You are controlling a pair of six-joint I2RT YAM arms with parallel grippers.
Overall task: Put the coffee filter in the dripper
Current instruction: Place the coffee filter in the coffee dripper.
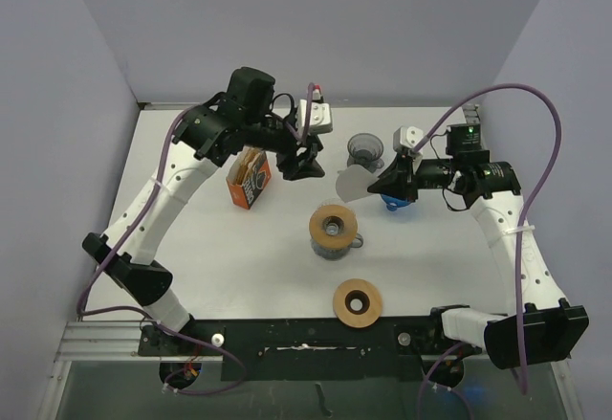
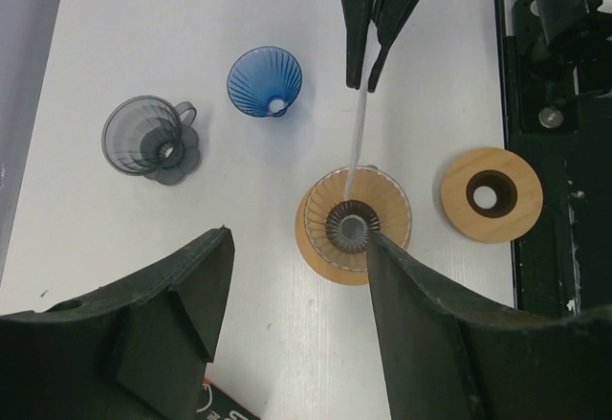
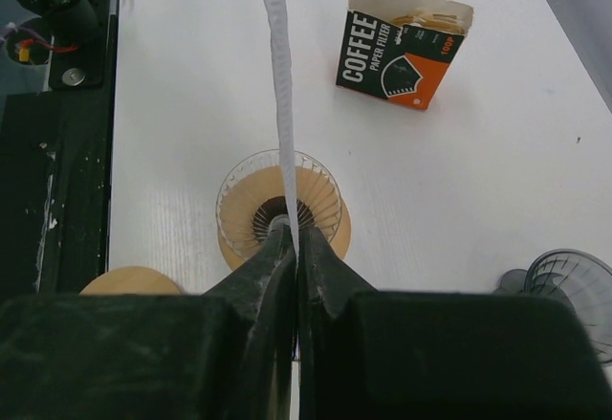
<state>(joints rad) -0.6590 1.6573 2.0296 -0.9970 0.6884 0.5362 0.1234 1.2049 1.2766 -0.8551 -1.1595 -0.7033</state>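
Next, I move my left gripper in and take its free edge (image 1: 338,187) before the coffee filter enters the dripper, as the filter hangs flat and shut from my right gripper.
My right gripper (image 1: 385,187) (image 3: 296,238) is shut on a flat white coffee filter (image 1: 352,183) (image 3: 279,85), which it holds on edge in the air. The filter hangs up and to the right of the clear dripper on its round wooden base (image 1: 333,229) (image 3: 279,211), and does not touch it. In the left wrist view the filter (image 2: 356,143) is a thin white line between the right gripper's fingers (image 2: 357,18) and the dripper (image 2: 354,224). My left gripper (image 1: 301,162) (image 2: 298,238) stands open and holds nothing, at the back of the table above the dripper.
An orange and black filter box (image 1: 249,179) (image 3: 402,47) stands at the left. A grey dripper (image 1: 365,149) (image 2: 148,138) and a blue dripper (image 1: 397,202) (image 2: 264,82) sit at the back right. A loose wooden ring (image 1: 358,302) (image 2: 491,193) lies near the front edge.
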